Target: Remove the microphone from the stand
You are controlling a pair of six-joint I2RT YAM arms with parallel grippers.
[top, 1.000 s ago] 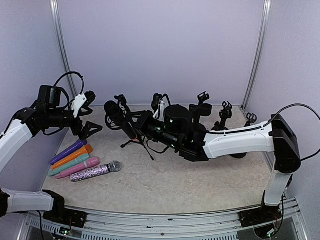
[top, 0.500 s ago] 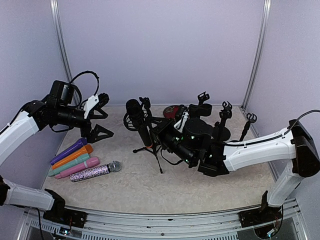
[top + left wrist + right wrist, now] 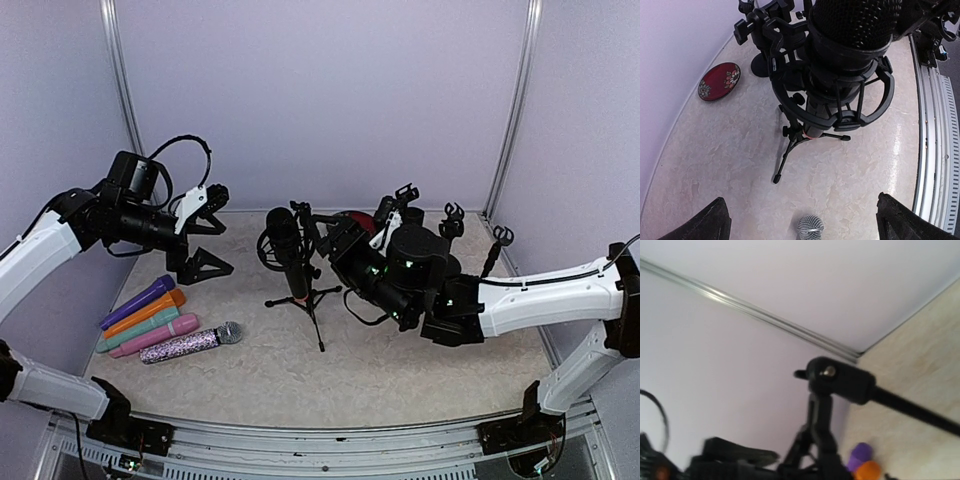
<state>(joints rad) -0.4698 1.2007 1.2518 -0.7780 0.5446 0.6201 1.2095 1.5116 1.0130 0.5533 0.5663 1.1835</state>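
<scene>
My right gripper slants against the stand's top joint; it should open, level out and grip the post (image 3: 308, 248) below before my left gripper pulls the microphone.
A black microphone (image 3: 283, 233) sits in a round shock mount on a small black tripod stand (image 3: 303, 300) that stands upright near the table's middle. In the left wrist view the microphone (image 3: 850, 30) fills the top, with the stand (image 3: 802, 142) below it. My left gripper (image 3: 207, 232) hangs open a short way to the left of the microphone, its jaws wide apart (image 3: 805, 222) with nothing between them. My right gripper (image 3: 328, 232) is right against the top of the stand on its right side. The blurred right wrist view shows the stand's joint (image 3: 840, 380).
Several coloured microphones (image 3: 148, 318) and a glittery one (image 3: 190, 343) lie at the left. Empty black stands (image 3: 450, 228) crowd the back right corner. A red plate (image 3: 719, 81) lies by the back wall. Walls close in on three sides.
The right arm has carried the stand and microphone to the right and brought it from tilted to upright on its legs. The left gripper has moved right, following it.
</scene>
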